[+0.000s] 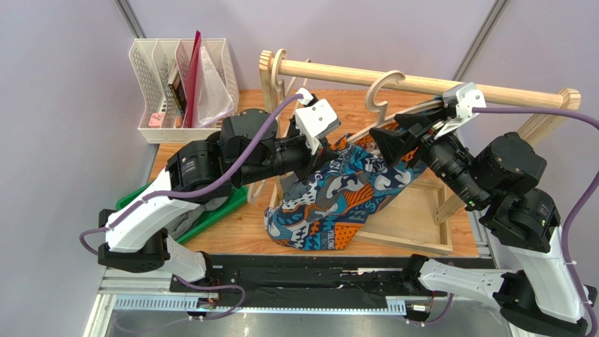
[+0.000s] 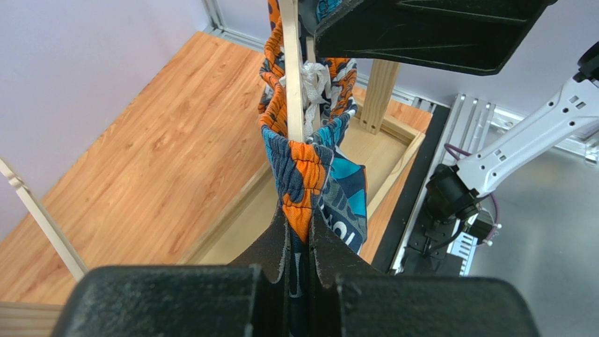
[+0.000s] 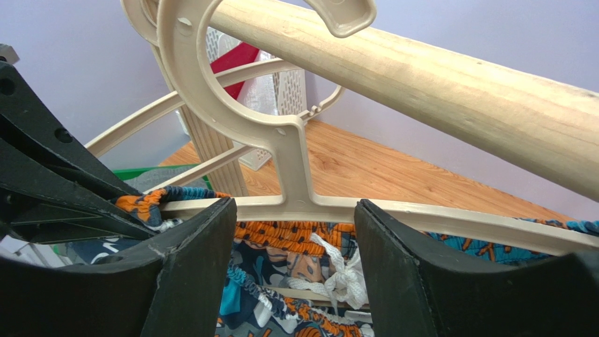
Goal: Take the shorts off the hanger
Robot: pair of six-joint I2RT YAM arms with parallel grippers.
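Note:
The left gripper pinches the shorts low, below the hanger's tucked end, and should take the waistband higher up point(image 2: 304, 166) while my right gripper holds the hanger.
The patterned shorts point(image 1: 330, 200) hang from a beige plastic hanger point(image 1: 383, 95) in front of a wooden rod point(image 1: 422, 83), their lower end hanging free above the table. My left gripper point(image 1: 329, 149) is shut on the shorts' orange waistband point(image 2: 302, 203), right beside the hanger bar point(image 2: 292, 77). My right gripper point(image 1: 395, 144) is open, its fingers point(image 3: 204, 260) straddling the hanger's neck point(image 3: 295, 161) above the waistband and white drawstring point(image 3: 341, 277). The grey shorts point(image 1: 184, 222) lie on the green tray point(image 1: 214, 210) at left, mostly hidden by my left arm.
A white file rack point(image 1: 183, 81) holding a red folder stands at the back left. A shallow wooden tray point(image 1: 415, 217) lies under the rod at right. The rod's wooden uprights point(image 1: 271, 77) stand at both ends.

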